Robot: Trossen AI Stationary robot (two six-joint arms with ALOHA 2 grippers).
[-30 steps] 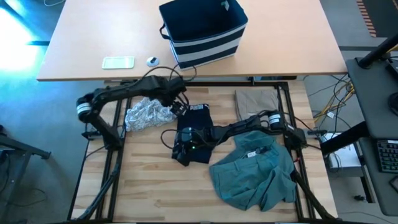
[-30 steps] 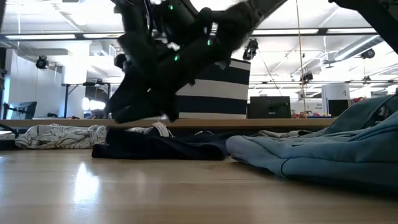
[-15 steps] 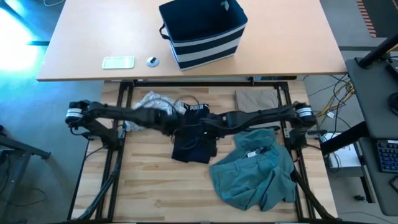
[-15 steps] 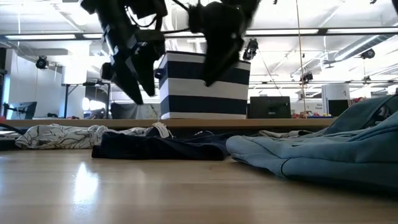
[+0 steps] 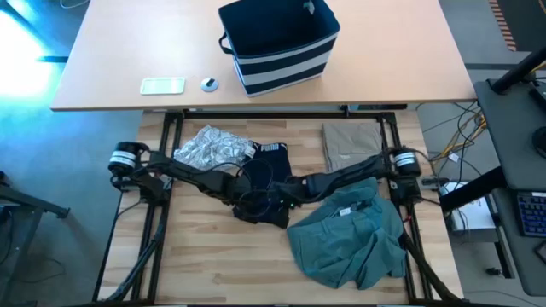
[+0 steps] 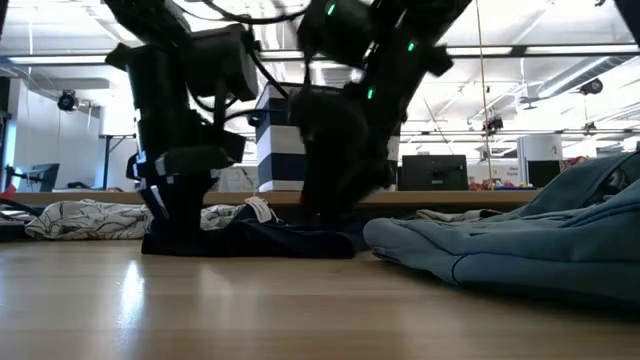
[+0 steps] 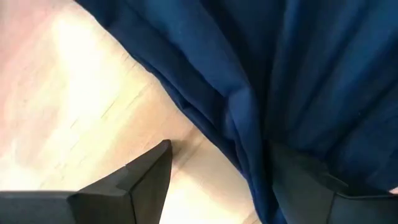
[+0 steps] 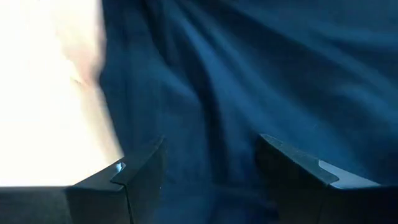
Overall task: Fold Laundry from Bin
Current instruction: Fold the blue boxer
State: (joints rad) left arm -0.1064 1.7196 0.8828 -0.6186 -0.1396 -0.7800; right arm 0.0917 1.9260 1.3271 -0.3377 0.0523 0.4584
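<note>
Next, I grip the navy garment's near corner (image 5: 282, 223), beside the teal garment, with my right gripper.
A dark navy garment (image 5: 271, 164) with white print lies crumpled in the middle of the wooden table. Both grippers are low over its near half. My left gripper (image 5: 241, 194) points straight down and is open. It stands astride the garment's left edge (image 7: 205, 124), one finger over bare wood and one over cloth. My right gripper (image 5: 275, 194) slants down from the right and is open over the garment's middle (image 8: 211, 93). A grey-white patterned garment (image 5: 209, 147), a tan one (image 5: 351, 139) and a teal one (image 5: 350, 239) lie around it. My left gripper is down at the navy garment's left edge (image 6: 165, 238), with a ridge of cloth between its open fingers. I cannot tell whether the fingers touch the cloth. My right gripper hangs close over the navy cloth, and I cannot tell whether it touches it.
The striped navy bin (image 5: 280, 43) stands on the far table (image 5: 409, 60), with a phone (image 5: 162, 85) and a small round object (image 5: 209, 83) to its left. Bare wood (image 5: 205, 256) lies at the near left of the worktable.
My left gripper has swung from beside the patterned garment toward the near side and down to the navy garment's left edge. My right gripper rose off the navy garment, then dropped back over its middle. The garment has stayed flat on the table.
</note>
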